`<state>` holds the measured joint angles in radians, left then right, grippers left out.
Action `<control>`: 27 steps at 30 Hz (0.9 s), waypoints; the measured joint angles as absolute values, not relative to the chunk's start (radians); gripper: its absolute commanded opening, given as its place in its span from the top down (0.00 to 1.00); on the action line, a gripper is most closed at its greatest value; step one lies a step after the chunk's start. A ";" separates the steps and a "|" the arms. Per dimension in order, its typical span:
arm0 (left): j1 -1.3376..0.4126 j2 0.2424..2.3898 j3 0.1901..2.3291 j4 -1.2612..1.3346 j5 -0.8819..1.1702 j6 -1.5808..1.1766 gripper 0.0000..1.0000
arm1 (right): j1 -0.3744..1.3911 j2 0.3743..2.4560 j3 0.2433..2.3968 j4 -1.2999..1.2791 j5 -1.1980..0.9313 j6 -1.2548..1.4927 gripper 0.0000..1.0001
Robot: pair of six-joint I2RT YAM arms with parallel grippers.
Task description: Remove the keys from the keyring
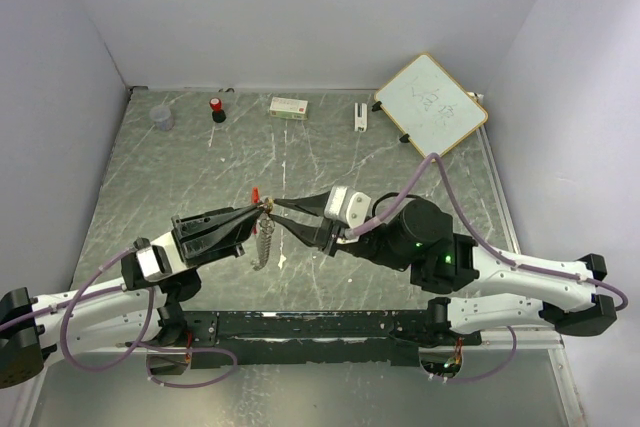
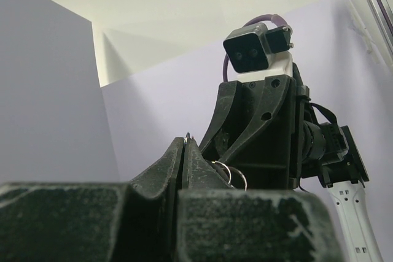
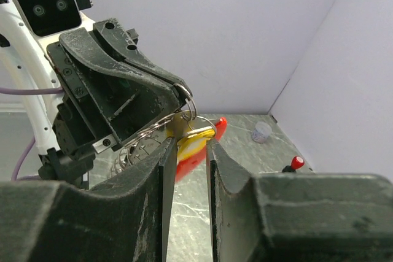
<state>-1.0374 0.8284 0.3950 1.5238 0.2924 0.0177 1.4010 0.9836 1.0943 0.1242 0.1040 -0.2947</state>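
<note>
The yellow key slants across its gap, so my right gripper will hold the key's head still while my left gripper takes the keyring [image 3: 191, 105] from another side.
My left gripper [image 1: 258, 210] is shut on the silvery keyring [image 1: 266, 209] and holds it above the table. A chain-like cluster [image 1: 263, 243] hangs below it. In the left wrist view the closed fingertips [image 2: 186, 145] pinch a thin wire loop, with more rings [image 2: 232, 173] beside them. My right gripper [image 1: 277, 212] faces it tip to tip. In the right wrist view its jaws [image 3: 189, 146] stand slightly apart, with the yellow key [image 3: 198, 137] at the gap and the red key [image 3: 212, 132] behind it. The ring [image 3: 188, 101] hangs from the left fingers.
At the back stand a red-capped black bottle [image 1: 217, 109], a clear cup [image 1: 161, 117], a small box [image 1: 289, 106], a white marker block [image 1: 360, 115] and a whiteboard [image 1: 431, 103] at the right corner. White walls enclose the table [image 1: 400, 162].
</note>
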 measured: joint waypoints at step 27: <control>-1.037 0.831 0.395 1.531 0.293 0.006 0.93 | 1.401 1.029 1.088 0.161 0.096 -0.286 1.00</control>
<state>-1.0374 0.8314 0.3946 1.5314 0.2928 0.0059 1.4010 1.0286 1.0878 0.1612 0.0959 -0.2859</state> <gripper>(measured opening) 0.075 0.061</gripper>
